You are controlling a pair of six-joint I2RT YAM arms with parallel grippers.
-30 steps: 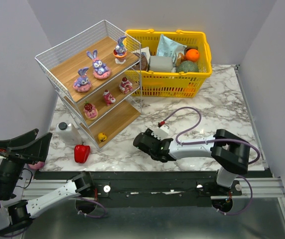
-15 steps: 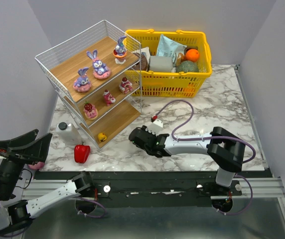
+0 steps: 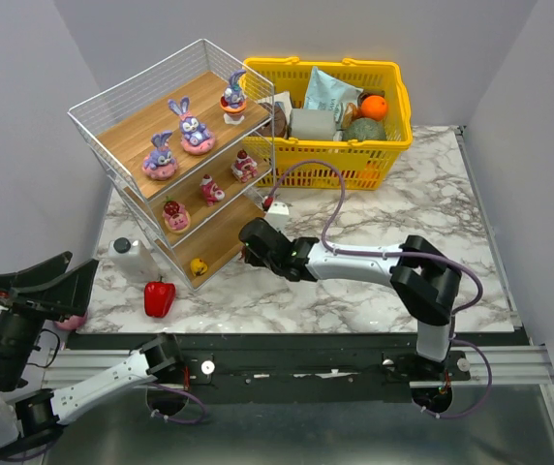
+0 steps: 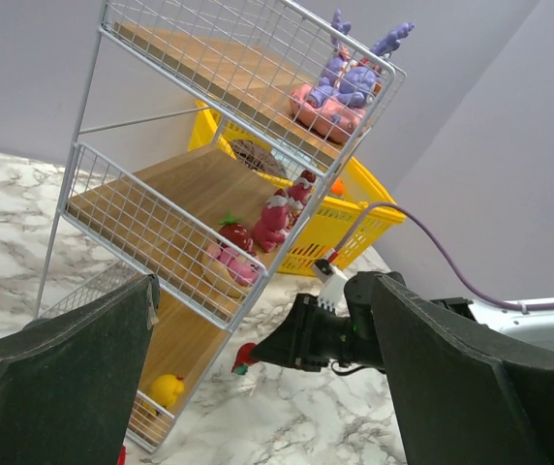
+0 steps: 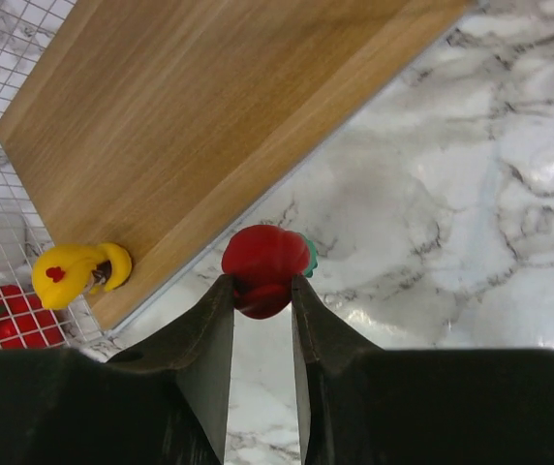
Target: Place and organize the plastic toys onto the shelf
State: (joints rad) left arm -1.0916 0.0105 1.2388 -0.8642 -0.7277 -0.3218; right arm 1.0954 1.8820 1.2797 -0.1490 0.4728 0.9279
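The robot's right gripper will release the small red toy on the bottom board [image 3: 220,248] [image 5: 191,200] close beside the yellow piece.
The shelf [image 3: 132,116] stands at the back left. Three purple bunnies [image 3: 193,126] sit on its top board. Three pink-red figures [image 3: 211,188] are on the middle board, and a yellow piece [image 3: 199,265] lies on the bottom one. My right gripper [image 3: 253,242] is shut on a small red toy [image 5: 261,266] with a green tip. It holds the toy just above the marble at the bottom board's [image 5: 209,126] front edge. The yellow piece [image 5: 78,274] lies to its left. My left gripper [image 3: 35,281] hangs wide open and empty at the near left.
A yellow basket [image 3: 330,155] full of groceries stands behind and right of the shelf. A red bell pepper [image 3: 159,297] and a white bottle [image 3: 132,257] sit in front of the shelf's left end. The right arm's purple cable [image 3: 330,208] loops over the marble.
My right gripper has travelled up and left across the marble to the shelf's bottom tier, and its jaws have stayed shut on the toy. The left arm has stayed put.
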